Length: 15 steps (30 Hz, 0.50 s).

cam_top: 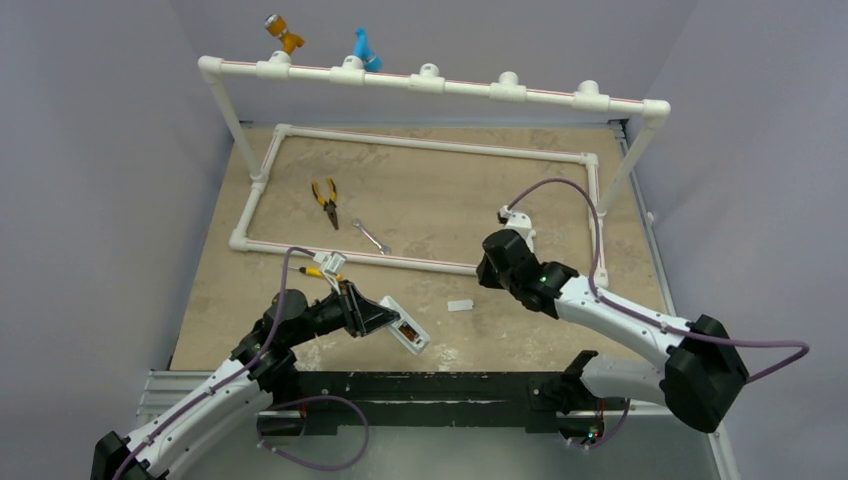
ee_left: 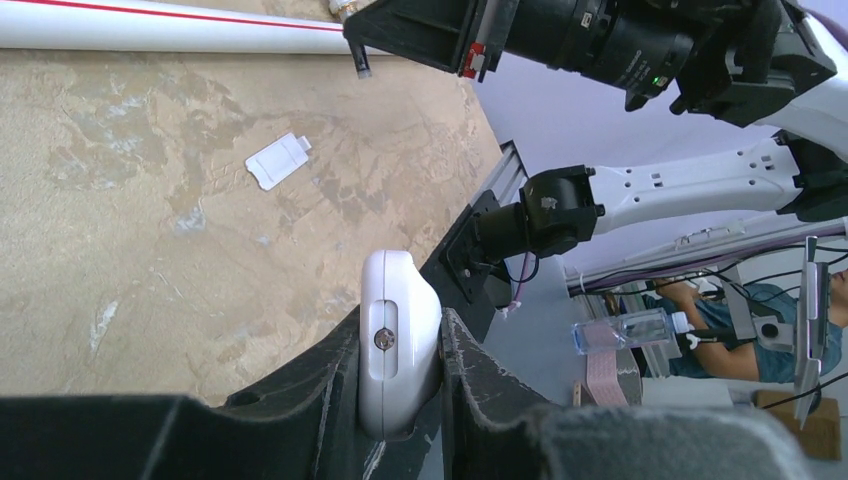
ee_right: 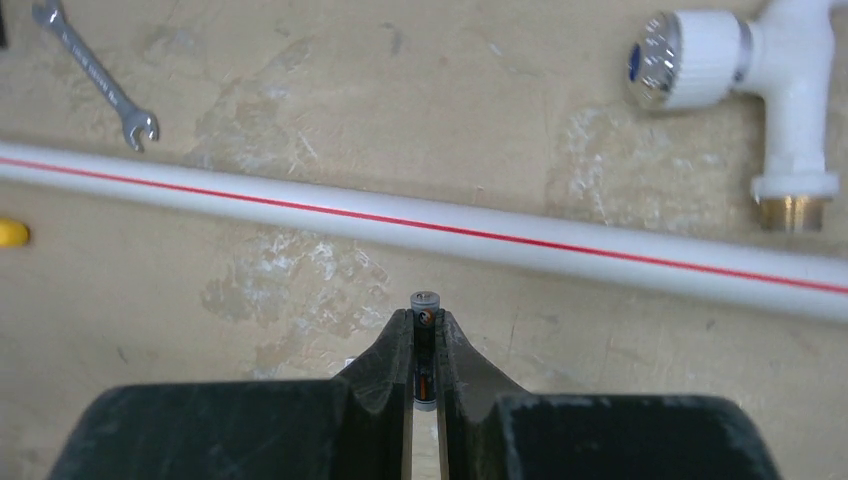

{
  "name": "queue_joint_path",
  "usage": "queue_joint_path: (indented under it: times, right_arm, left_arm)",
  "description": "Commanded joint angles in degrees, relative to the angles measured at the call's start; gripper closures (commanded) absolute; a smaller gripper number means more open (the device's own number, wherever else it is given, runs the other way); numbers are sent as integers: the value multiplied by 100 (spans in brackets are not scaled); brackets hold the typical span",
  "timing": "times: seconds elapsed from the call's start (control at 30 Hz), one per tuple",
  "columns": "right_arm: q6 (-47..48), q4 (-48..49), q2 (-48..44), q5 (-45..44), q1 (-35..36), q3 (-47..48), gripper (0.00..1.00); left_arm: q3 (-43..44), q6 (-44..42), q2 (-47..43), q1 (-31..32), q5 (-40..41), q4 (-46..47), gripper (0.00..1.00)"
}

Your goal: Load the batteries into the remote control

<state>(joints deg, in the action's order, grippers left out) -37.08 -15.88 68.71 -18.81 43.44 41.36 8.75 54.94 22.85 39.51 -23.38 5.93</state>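
Note:
Next, my right gripper lets the battery go on the bare table (cam_top: 495,324) next to the small flat white cover piece.
My left gripper (cam_top: 385,318) is shut on the remote control (cam_top: 408,334), a slim white handset held low over the table's near edge. Its recessed back faces up, with something brownish in the compartment. In the left wrist view the remote control (ee_left: 398,335) sits edge-on between the fingers of my left gripper (ee_left: 400,330). My right gripper (ee_right: 424,318) is shut on one of the batteries (ee_right: 424,302), a thin dark cylinder whose metal tip pokes past the fingertips. This right gripper (cam_top: 486,272) hovers beside the front pipe of the frame, to the right of the remote.
A small flat white cover piece (cam_top: 459,305) lies between the arms. A white PVC frame (cam_top: 420,262) rings the back of the table, with yellow pliers (cam_top: 325,200) and a silver wrench (cam_top: 372,237) inside it. A white tap fitting (ee_right: 700,60) lies beyond the pipe (ee_right: 560,243).

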Motion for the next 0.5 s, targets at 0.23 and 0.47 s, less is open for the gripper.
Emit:
queue_joint_path:
  times: [0.23, 0.47]
  right_arm:
    - [-6645, -2240, -1300, -2256, 1149, -1081, 100]
    - [-8298, -3584, -135, -1995, 1497, -476, 100]
  left_arm:
    - [120, 127, -19, 21, -10, 381, 100]
    - [117, 175, -41, 20, 9, 421, 100]
